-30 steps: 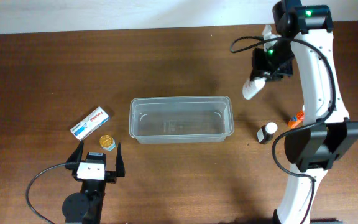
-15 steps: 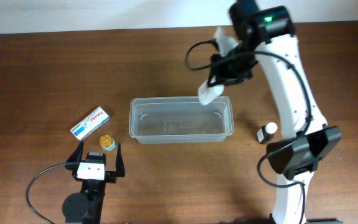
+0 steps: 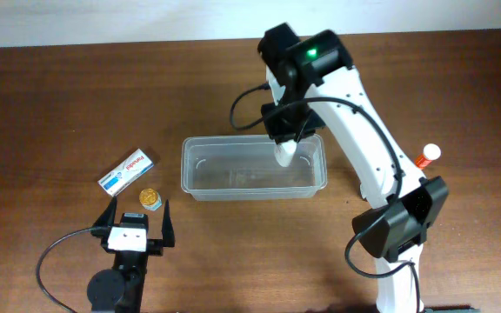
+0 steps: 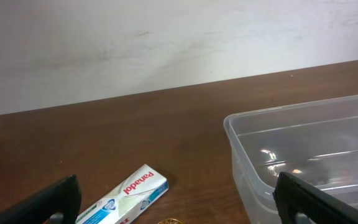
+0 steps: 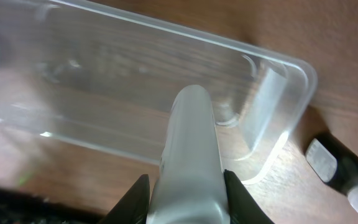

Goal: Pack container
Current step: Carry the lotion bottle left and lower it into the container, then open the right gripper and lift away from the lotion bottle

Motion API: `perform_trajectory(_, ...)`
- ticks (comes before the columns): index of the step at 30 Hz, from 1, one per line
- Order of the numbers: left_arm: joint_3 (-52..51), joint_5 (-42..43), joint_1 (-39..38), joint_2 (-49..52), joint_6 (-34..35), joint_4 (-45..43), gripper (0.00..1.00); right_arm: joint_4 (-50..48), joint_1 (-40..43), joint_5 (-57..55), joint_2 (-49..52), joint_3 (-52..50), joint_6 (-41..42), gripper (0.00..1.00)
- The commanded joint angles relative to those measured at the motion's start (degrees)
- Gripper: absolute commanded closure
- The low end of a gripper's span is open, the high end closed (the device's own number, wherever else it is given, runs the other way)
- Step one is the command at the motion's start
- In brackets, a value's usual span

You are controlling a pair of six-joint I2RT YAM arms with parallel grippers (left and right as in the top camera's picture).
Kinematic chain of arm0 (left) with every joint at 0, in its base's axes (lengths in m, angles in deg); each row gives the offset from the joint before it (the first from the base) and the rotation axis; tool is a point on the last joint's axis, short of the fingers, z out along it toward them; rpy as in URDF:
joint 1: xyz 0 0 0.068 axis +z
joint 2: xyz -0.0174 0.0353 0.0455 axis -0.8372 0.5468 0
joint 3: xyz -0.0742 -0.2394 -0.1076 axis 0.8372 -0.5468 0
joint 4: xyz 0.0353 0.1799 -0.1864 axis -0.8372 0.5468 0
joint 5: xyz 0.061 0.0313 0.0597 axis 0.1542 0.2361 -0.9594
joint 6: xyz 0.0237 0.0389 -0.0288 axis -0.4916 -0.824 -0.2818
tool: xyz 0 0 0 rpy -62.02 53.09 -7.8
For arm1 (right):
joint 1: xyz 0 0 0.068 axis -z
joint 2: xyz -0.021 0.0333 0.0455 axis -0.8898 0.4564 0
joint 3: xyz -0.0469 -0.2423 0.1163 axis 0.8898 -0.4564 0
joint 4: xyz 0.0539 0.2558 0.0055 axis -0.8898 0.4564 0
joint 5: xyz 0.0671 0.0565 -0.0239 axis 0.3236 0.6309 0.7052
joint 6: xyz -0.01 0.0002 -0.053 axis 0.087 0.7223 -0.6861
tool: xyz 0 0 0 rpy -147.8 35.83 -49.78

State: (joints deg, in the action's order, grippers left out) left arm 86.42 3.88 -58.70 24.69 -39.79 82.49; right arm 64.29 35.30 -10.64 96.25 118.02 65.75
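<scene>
The white bottle, now held over the container, will be let go by my right gripper inside the container [image 3: 307,163] [image 5: 246,118], next to the end nearest the small black bottle.
The container [image 3: 183,169] is a clear, shallow plastic bin in the middle of the table with nothing lying in it. My right gripper [image 3: 283,137] is shut on a white bottle [image 3: 285,156] and holds it over the right part of the container. In the right wrist view the bottle [image 5: 190,143] sits between the jaws above the container's floor, near its end wall [image 5: 272,87]. My left gripper [image 3: 137,217] is open and empty at the front left, near a Panadol box [image 3: 126,171] and a small gold-capped jar [image 3: 149,198].
A small black bottle with a white cap [image 5: 339,171] lies on the table just outside the container's right end. A red and white tube [image 3: 428,155] lies at the far right. The left wrist view shows the Panadol box [image 4: 126,196] and the container's corner [image 4: 238,134].
My right arm has swung left from the far right of the table, carrying the white bottle, and now holds it over the container. The left arm has not moved.
</scene>
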Motion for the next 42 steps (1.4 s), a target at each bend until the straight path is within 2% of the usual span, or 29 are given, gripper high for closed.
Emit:
perform_trajectory(1, -0.44, 0.0, 0.26, -0.28, -0.92, -0.09, 0.01, -0.59, -0.57, -6.27, -2.54, -3.56, 5.16, 0.78)
perform_trajectory(16, -0.44, 0.0, 0.26, -0.28, -0.92, -0.09, 0.01, -11.02, -0.55, -9.31, -2.45, -17.51, 8.17, 0.78)
perform_trajectory(42, -0.44, 0.0, 0.26, -0.28, -0.92, -0.09, 0.01, -18.21, 0.02, -12.17, -2.12, -23.74, 10.95, 0.79)
